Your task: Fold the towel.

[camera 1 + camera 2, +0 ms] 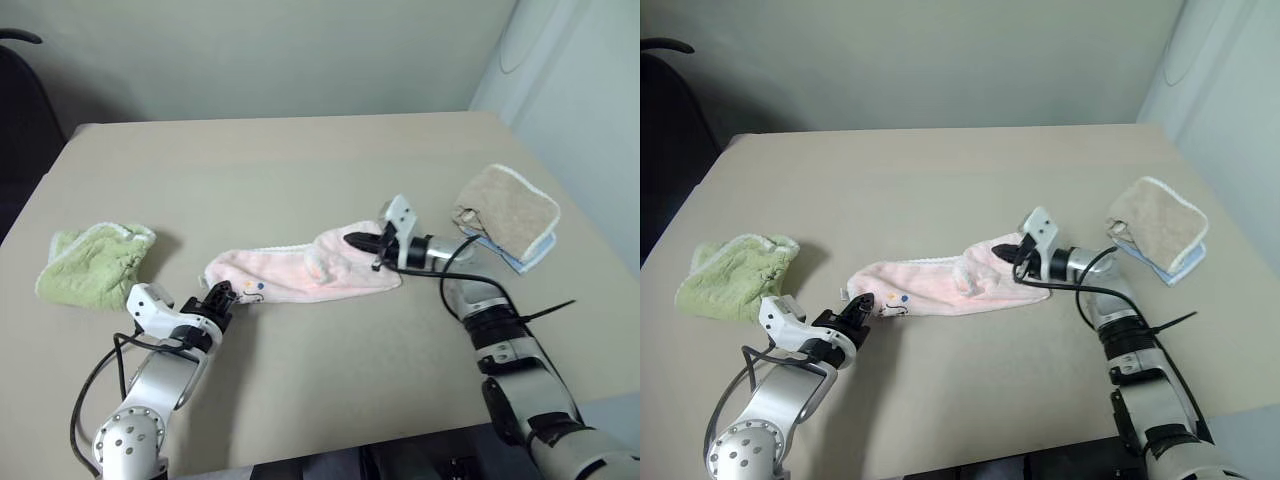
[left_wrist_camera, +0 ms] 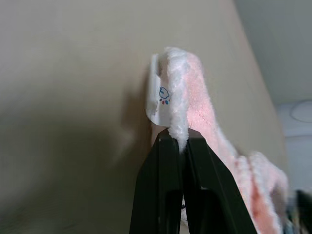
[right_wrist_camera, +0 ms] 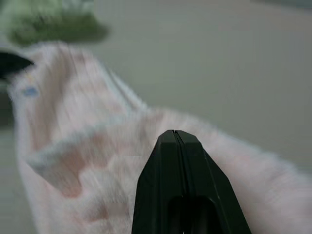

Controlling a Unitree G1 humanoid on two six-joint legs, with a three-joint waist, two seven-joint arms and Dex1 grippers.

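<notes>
I should let go of the pale pink towel's printed end with my left gripper on top of its opposite end (image 1: 378, 264), by my right gripper.
The pale pink towel (image 1: 290, 275) lies stretched left to right across the middle of the table, with its small printed motif (image 2: 164, 93) at the left end. My left gripper (image 1: 222, 293) is at that left corner, shut on the towel's white trimmed edge (image 2: 176, 117). My right gripper (image 1: 350, 240) is at the towel's right end, raised off the table and pointing left. It is shut and empty, and the cloth lies beneath its fingertips (image 3: 168, 139).
A crumpled light green towel (image 1: 95, 262) sits at the left of the tan table (image 1: 300, 160). At the right edge a folded tan towel (image 1: 505, 205) rests on a pale blue one (image 1: 522, 262). A dark chair (image 1: 20, 110) stands beyond the table's left side.
</notes>
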